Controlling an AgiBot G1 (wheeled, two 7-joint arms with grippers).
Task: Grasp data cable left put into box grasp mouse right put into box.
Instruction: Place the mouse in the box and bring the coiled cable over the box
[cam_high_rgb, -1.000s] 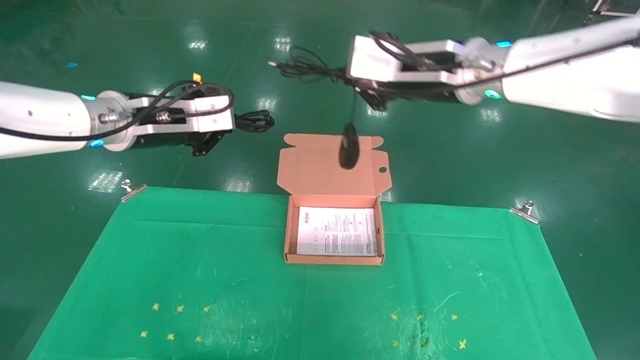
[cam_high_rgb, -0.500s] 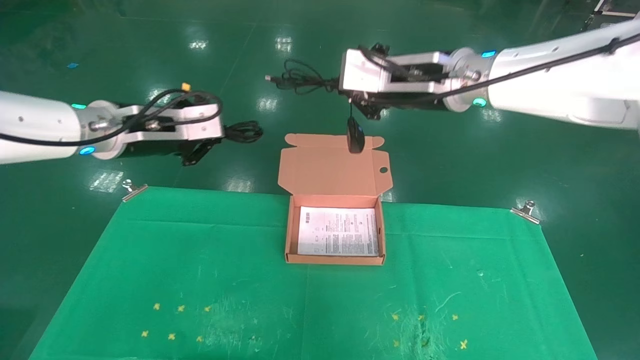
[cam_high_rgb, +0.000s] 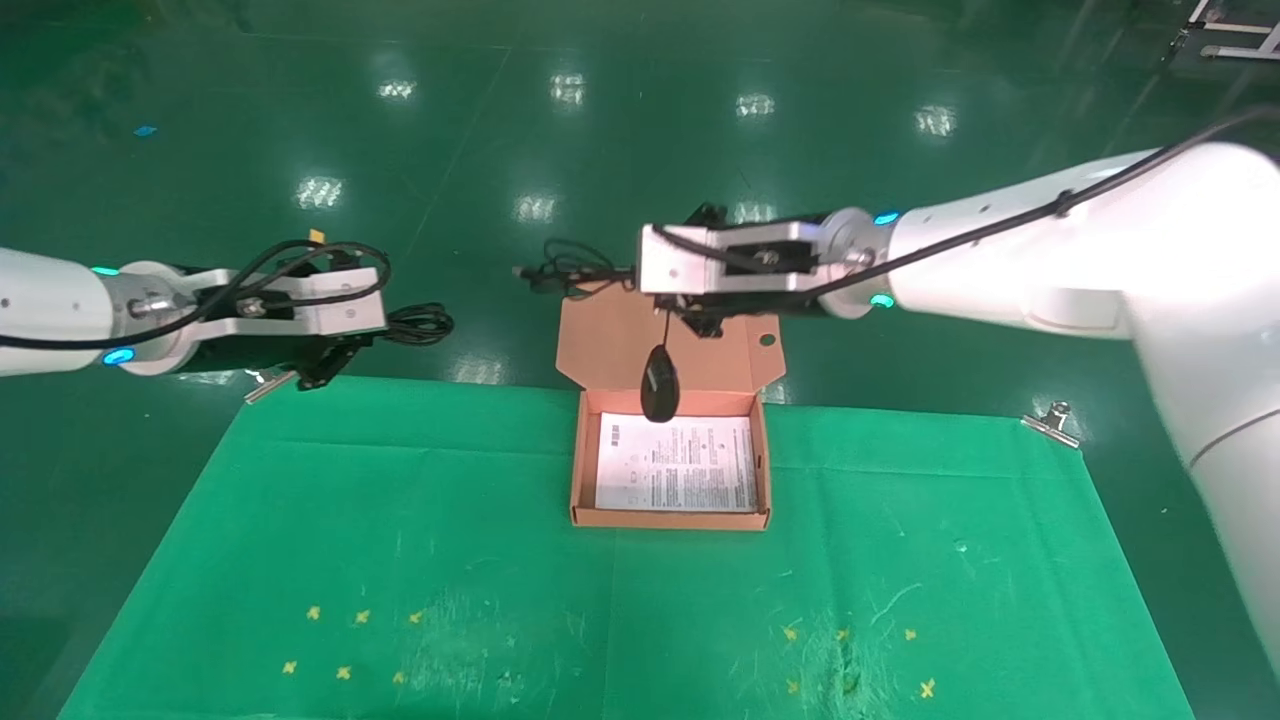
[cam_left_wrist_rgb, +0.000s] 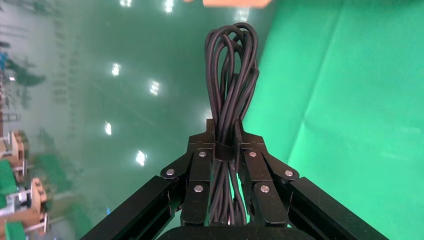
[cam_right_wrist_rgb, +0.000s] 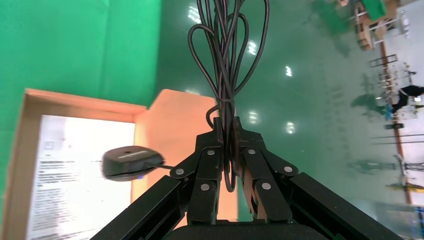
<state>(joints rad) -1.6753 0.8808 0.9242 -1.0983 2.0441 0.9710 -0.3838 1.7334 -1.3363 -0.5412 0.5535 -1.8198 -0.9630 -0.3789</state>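
Observation:
Next, I let go of the mouse with my right gripper in the orange box's front corner (cam_high_rgb: 637, 490) (cam_right_wrist_rgb: 47, 147) on the side of my left gripper.
My left gripper (cam_high_rgb: 378, 335) is shut on the data cable (cam_high_rgb: 415, 323), a thick black bundle, and holds it in the air beyond the cloth's far left corner. In the left wrist view the fingers (cam_left_wrist_rgb: 224, 132) pinch the bundle (cam_left_wrist_rgb: 231, 75) at its cinched middle. My right gripper (cam_high_rgb: 655, 300) is shut on the mouse's coiled cord (cam_high_rgb: 565, 275). The mouse (cam_high_rgb: 659, 383) dangles from it over the far edge of the open orange box (cam_high_rgb: 575, 470), in front of its lid (cam_high_rgb: 620, 340). The right wrist view shows the gripper (cam_right_wrist_rgb: 226, 125), the cord (cam_right_wrist_rgb: 227, 50), the mouse (cam_right_wrist_rgb: 131, 161) and the box (cam_right_wrist_rgb: 22, 150).
A white printed sheet (cam_high_rgb: 675, 465) lies in the box. The box stands on a green cloth (cam_high_rgb: 400, 560) held by metal clips (cam_high_rgb: 265, 380) (cam_high_rgb: 1050, 420) at its far corners. Yellow cross marks lie near the cloth's front edge. Glossy green floor lies beyond.
My right arm has come down and nearer with the mouse, from above the lid to the box's far edge. My left arm has moved left and lower with the data cable.

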